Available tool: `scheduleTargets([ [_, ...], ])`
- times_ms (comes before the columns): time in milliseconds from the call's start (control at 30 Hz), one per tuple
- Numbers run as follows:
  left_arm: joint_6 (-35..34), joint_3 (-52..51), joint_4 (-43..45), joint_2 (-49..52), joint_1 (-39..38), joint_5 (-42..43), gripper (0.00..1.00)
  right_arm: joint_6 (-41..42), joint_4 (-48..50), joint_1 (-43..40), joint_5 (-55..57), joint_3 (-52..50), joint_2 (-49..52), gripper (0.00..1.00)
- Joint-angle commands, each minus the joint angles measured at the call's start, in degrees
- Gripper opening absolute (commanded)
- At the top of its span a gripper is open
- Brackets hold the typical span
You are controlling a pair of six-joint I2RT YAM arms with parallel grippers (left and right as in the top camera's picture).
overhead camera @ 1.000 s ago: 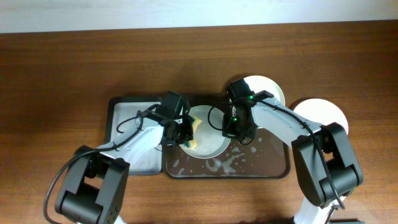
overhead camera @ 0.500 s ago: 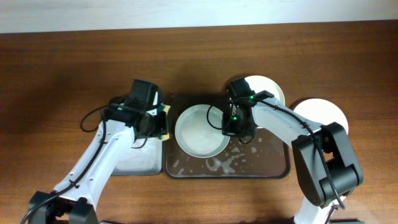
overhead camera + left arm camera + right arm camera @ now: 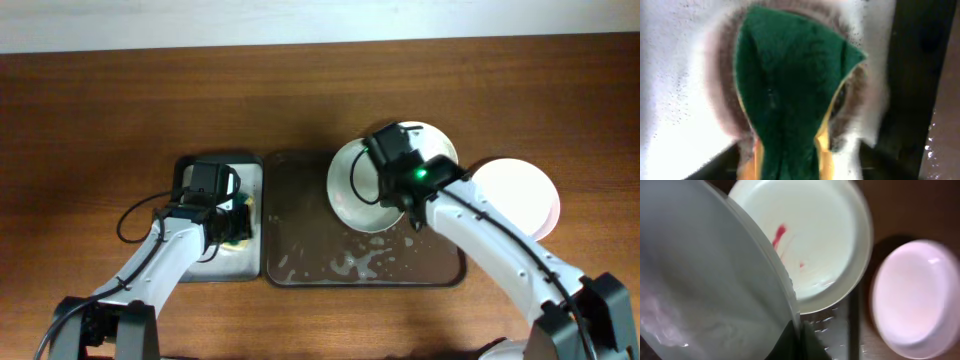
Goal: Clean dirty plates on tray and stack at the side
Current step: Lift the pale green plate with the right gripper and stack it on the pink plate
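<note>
Next, my right gripper puts the pale green plate down on the pink plate point(image 3: 512, 199) point(image 3: 913, 298) beside the dark brown tray.
My right gripper point(image 3: 392, 195) point(image 3: 800, 337) is shut on the rim of a pale green plate point(image 3: 362, 185) point(image 3: 705, 280). It holds the plate tilted above the far right part of the dark brown tray point(image 3: 330, 255) point(image 3: 840, 325). Partly under it, a white plate point(image 3: 435, 145) point(image 3: 815, 240) with a red sauce smear lies at the tray's far right corner. A pink plate point(image 3: 515, 195) point(image 3: 920, 300) rests on the table to the right. My left gripper point(image 3: 222, 222) point(image 3: 790, 170) stands open over a green and yellow sponge point(image 3: 238, 225) point(image 3: 790, 100).
The sponge lies on a smaller grey-white tray point(image 3: 190, 175) point(image 3: 670, 100), which sits against the left side of the dark tray. Foam and water spots cover the dark tray's middle point(image 3: 355, 265). Brown wooden table point(image 3: 100, 110) surrounds both trays.
My left arm carried the sponge off the pale green plate, left onto the small tray, and opened. My right gripper lifted that plate up and to the right, over the smeared white plate.
</note>
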Motion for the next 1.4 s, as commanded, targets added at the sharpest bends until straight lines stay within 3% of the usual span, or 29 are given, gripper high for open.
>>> scheduleTargets([
  [0,0.5,-0.3,-0.5,0.0,0.2,-1.0,1.00,-0.4,0.2,5.2,14.4,1.1,-2.5,0.04],
  [300,0.5,-0.3,4.7,1.3,0.2,-2.3,0.96,-0.4,1.9,15.6,33.3,1.2,-2.6,0.04],
  [433,0.5,-0.3,7.1,4.9,0.2,-2.3,0.86,-0.3,2.3,17.0,34.0,1.2,-2.6,0.04],
  [500,0.5,-0.3,8.0,6.1,0.2,-2.3,0.68,-0.3,2.3,17.0,34.0,1.2,-2.6,0.04],
  [567,0.5,-0.3,8.5,7.0,0.2,-2.3,0.29,-0.3,2.3,17.0,32.9,1.2,-2.6,0.04],
  [600,0.5,-0.3,8.4,7.1,0.2,-2.3,0.05,-0.3,2.3,17.0,32.7,1.2,-2.6,0.04],
  [633,0.5,-0.3,8.4,7.1,0.2,-2.3,0.00,-0.3,2.3,17.0,32.7,1.2,-2.6,0.04],
  [800,0.5,2.3,6.6,5.1,0.2,-2.5,0.01,-0.4,2.3,17.0,32.8,1.2,-2.6,0.04],
  [833,0.5,2.8,5.8,4.4,0.2,-2.5,0.45,-0.4,2.3,17.0,32.8,1.2,-2.6,0.04],
  [867,0.5,2.9,4.6,3.9,0.2,-2.2,0.76,-0.3,2.3,17.0,32.8,1.2,-2.6,0.04],
  [900,0.5,2.9,2.4,3.9,0.1,-2.1,0.82,-0.3,2.3,17.0,32.8,1.2,-2.6,0.04],
  [967,0.5,2.7,-2.1,3.9,0.1,-2.1,0.82,-0.3,2.3,17.0,32.8,1.2,-2.6,0.04],
  [1100,0.5,1.2,-6.7,3.9,0.1,0.6,0.68,-0.3,2.3,17.0,32.8,1.2,-2.6,0.04],
  [1133,0.5,0.7,-6.2,3.9,0.2,0.5,0.57,-0.3,2.3,17.0,32.8,1.2,-2.6,0.04],
  [1200,0.5,0.7,-5.5,3.9,0.2,0.5,0.47,-0.3,2.3,17.0,32.8,1.2,-2.6,0.04],
  [1233,0.5,0.7,-5.0,3.9,0.2,0.5,0.36,-0.3,2.3,16.9,32.8,1.2,-2.6,0.04],
  [1300,0.5,0.7,-4.3,3.9,0.2,0.5,0.00,-0.3,2.2,17.0,32.8,1.2,-2.6,0.04],
  [1367,0.5,0.7,-4.5,3.9,0.2,0.5,0.00,-0.3,2.3,16.9,32.8,1.2,-2.6,0.04],
])
